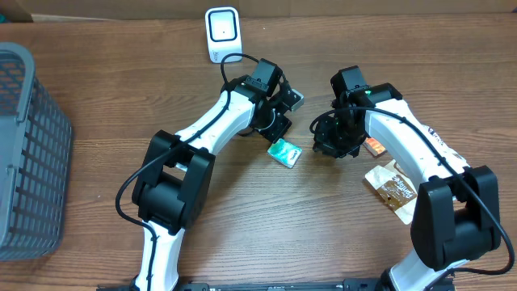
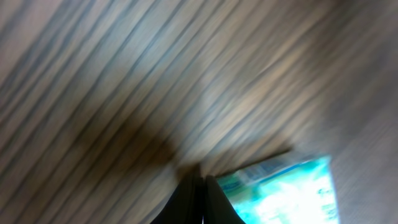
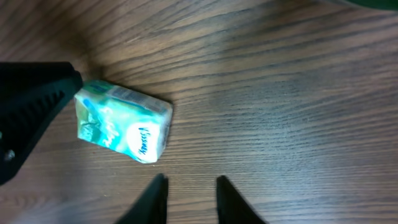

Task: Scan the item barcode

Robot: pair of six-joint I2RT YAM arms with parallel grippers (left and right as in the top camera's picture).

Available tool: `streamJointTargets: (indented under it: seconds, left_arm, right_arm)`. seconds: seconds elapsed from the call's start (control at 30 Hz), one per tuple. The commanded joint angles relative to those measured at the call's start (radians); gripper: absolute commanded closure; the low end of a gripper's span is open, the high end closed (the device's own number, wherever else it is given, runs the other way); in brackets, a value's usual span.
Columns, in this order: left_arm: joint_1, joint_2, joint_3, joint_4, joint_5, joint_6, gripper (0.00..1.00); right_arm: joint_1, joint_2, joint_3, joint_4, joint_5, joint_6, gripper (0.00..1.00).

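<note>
The packet is lying flat and crooked to the fingers of the robot's right gripper, so the left gripper needs to nudge it straight before the right gripper pinches the packet's near edge (image 1: 296, 159).
The item is a small teal and white packet (image 1: 284, 152) lying flat on the wooden table, also seen in the right wrist view (image 3: 121, 121) and, blurred, in the left wrist view (image 2: 286, 193). The white barcode scanner (image 1: 221, 32) stands at the back of the table. My left gripper (image 1: 279, 131) is shut (image 2: 203, 185), its tips at the packet's corner with nothing visible between them; its black finger (image 3: 34, 102) touches the packet's left end. My right gripper (image 1: 333, 144) hovers just right of the packet, open and empty (image 3: 189, 183).
A grey mesh basket (image 1: 28, 145) fills the left edge. A brown snack packet (image 1: 392, 190) and an orange item (image 1: 374, 146) lie under the right arm. A black cable runs along the left arm.
</note>
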Motion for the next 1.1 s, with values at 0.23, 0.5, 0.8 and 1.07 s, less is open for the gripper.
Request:
streamJointTargets:
  seconds: [0.23,0.5,0.8,1.07]
  left_arm:
    - [0.041,0.002,0.013,-0.335,-0.05,-0.114,0.96]
    - [0.054,0.002,0.018,-0.353,0.023,-0.177,0.96]
    - [0.176,-0.003,0.197,-0.435,0.021,-0.186,0.96]
    - [0.196,-0.002,0.198,-0.418,0.014,-0.156,0.96]
  right_arm:
    - [0.053,-0.002,-0.114,0.13,-0.068,0.088,0.61]
    - [0.113,-0.002,-0.218,0.314,-0.085,0.234,0.69]
    - [0.135,0.0,-0.29,0.495,-0.027,0.314,0.85]
    - [0.135,0.0,-0.29,0.799,-0.001,-0.122,0.82]
